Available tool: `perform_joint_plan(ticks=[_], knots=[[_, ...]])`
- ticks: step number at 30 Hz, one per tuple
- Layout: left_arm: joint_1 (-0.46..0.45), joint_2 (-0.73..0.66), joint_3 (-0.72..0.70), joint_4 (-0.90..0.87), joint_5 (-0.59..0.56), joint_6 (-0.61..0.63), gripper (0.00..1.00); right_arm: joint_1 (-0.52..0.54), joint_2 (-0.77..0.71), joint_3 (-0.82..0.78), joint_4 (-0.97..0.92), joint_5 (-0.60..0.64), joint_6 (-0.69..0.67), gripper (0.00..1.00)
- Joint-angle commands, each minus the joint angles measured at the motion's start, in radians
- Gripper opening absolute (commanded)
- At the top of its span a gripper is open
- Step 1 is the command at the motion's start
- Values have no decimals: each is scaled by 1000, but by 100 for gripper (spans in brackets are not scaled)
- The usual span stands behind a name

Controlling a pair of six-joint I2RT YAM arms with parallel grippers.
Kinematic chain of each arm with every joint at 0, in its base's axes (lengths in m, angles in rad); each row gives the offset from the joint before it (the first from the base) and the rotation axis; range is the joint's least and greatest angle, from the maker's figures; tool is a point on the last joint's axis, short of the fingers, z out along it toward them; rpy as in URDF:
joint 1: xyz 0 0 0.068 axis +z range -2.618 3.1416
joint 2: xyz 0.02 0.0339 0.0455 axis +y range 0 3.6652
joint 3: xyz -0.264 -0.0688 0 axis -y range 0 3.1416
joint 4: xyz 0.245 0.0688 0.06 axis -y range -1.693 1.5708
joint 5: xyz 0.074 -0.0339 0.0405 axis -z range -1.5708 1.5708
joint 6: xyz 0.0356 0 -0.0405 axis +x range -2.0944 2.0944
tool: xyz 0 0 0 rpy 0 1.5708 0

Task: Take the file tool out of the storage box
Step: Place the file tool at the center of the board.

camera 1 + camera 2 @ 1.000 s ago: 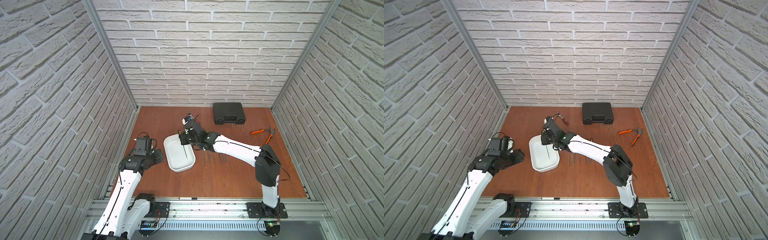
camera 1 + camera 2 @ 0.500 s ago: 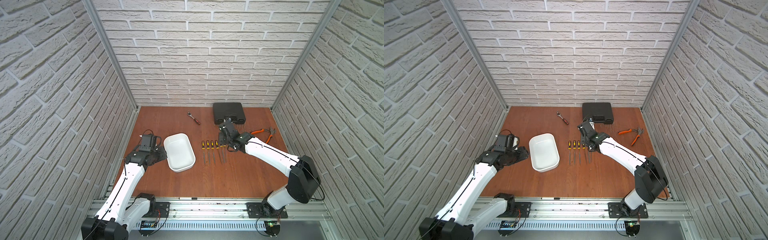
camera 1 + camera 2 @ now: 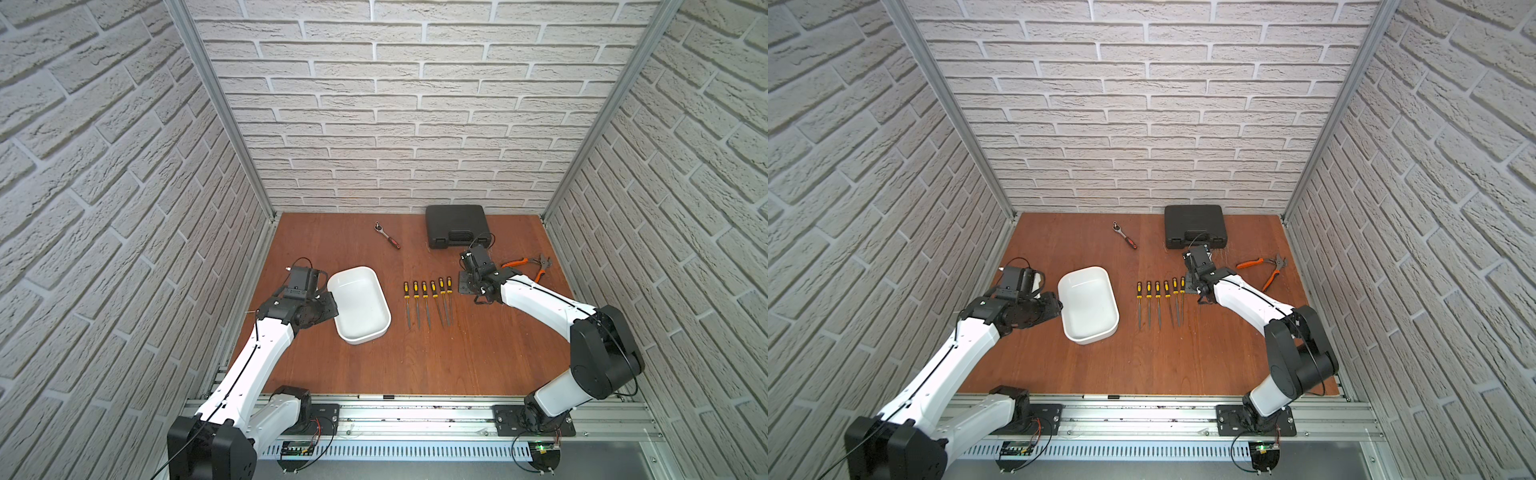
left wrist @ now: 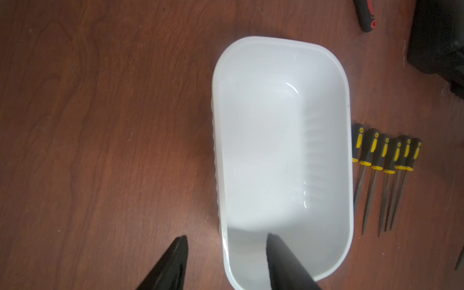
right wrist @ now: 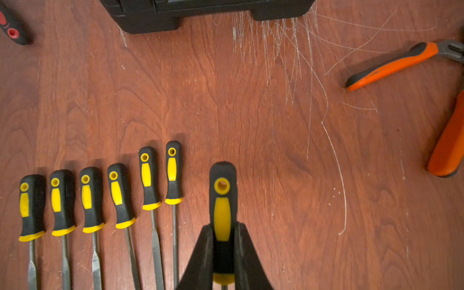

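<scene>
The robot's right gripper should set the file tool down on the wooden board (image 3: 462, 304) (image 5: 212, 235) beside the pliers' end of the file row.
The storage box (image 3: 359, 303) (image 3: 1088, 305) (image 4: 281, 41), a shallow white tub, lies with nothing in it left of the middle of the wooden floor. My left gripper (image 4: 227, 241) (image 3: 331, 304) is open in the air above the box's left edge. Just to the right of a row of several files (image 3: 428, 301) (image 5: 100, 200) (image 4: 386, 155), my right gripper (image 5: 223, 226) (image 3: 466, 286) is shut on the black-and-yellow handle of a file tool (image 5: 221, 185) and holds it above the floor. That file is hidden in both top views.
A black tool case (image 3: 455, 226) (image 5: 200, 12) stands at the back, close behind the right gripper. Orange pliers (image 3: 528, 266) (image 5: 391, 66) lie to the right. A ratchet wrench (image 3: 387, 235) (image 3: 1125, 235) lies at the back centre.
My right gripper has swung from above the box rightward, past the row of files, to their right end. The left arm has barely moved.
</scene>
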Motion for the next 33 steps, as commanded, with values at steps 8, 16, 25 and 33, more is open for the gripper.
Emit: perform_joint_plan(ticks=[8, 16, 25, 33], knots=[[-19, 13, 13, 11, -9, -27, 57, -30, 124, 10, 103, -64, -53, 3], [-36, 23, 23, 1, -27, -32, 57, -39, 204, 48, 131, -78, -69, 2], [-47, 31, 34, -6, -39, -30, 57, -42, 238, 72, 128, -85, -65, 12], [-47, 57, 108, -30, -91, 25, 59, -44, 224, 85, 107, -76, -78, 47]])
